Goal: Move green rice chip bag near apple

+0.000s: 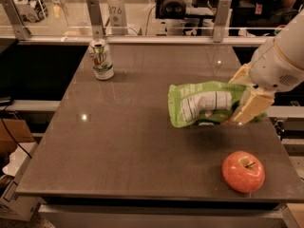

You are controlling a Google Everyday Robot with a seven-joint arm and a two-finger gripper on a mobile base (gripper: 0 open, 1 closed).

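My gripper should let the green rice chip bag go on the table (224,129) behind the red-orange apple.
The green rice chip bag (199,103) is a crinkled light-green bag with a white printed panel. It hangs just above the right side of the table. My gripper (244,109) is shut on the bag's right end, its pale fingers (251,107) clamped over it. The white arm comes in from the upper right. The red-orange apple (243,171) sits on the table near the front right corner, below and slightly right of the bag, with a gap between them.
A green-and-white soda can (101,59) stands upright at the table's back left. The dark table (118,146) ends at a front edge just below the apple. A railing with posts (95,18) runs behind the table. Boxes (12,194) sit on the floor at left.
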